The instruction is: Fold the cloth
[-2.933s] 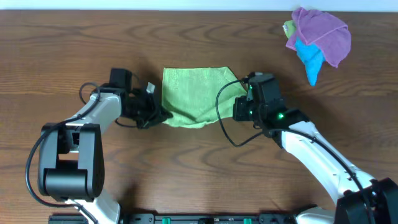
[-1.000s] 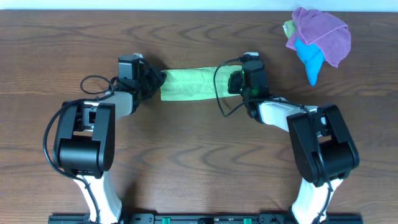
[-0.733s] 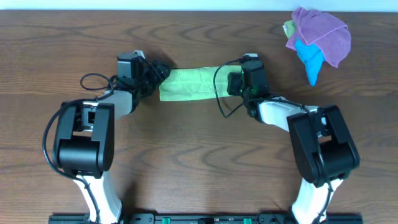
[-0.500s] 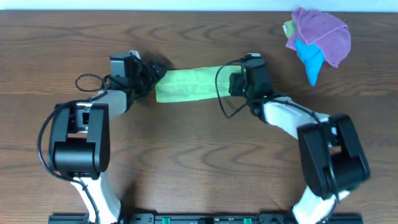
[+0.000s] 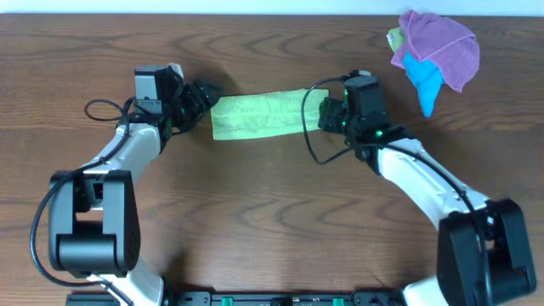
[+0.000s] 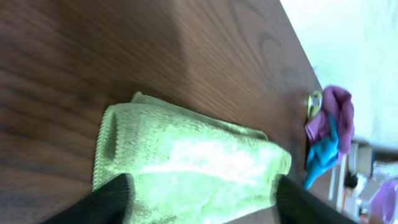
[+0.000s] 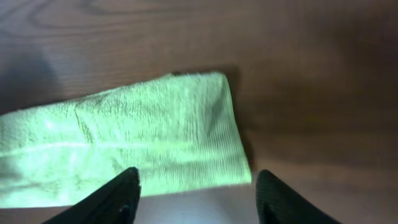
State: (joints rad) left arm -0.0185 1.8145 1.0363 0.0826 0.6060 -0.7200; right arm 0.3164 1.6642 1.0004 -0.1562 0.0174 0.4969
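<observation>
The robot's right gripper should next grab the green cloth's near corner (image 5: 320,128) (image 7: 233,181), at the end nearer to the purple cloth.
The green cloth (image 5: 259,115) lies flat on the wooden table as a long folded strip. My left gripper (image 5: 202,95) stands open at its left end. In the left wrist view the cloth (image 6: 186,158) fills the space between the two dark fingers (image 6: 112,202), and neither touches it. My right gripper (image 5: 326,111) stands open at the strip's right end. In the right wrist view the cloth (image 7: 124,140)'s end lies between the gripper's fingertips (image 7: 199,174), with bare table just below it.
A heap of purple, blue and green cloths (image 5: 433,51) sits at the far right corner and also shows as the heap (image 6: 326,134) in the left wrist view. The table's far edge (image 5: 272,14) runs well beyond the strip.
Both grippers were shut on the strip's ends; they have opened and let go. The left arm has drawn back to the left, the right arm to the right. The cloth rests slightly further left.
</observation>
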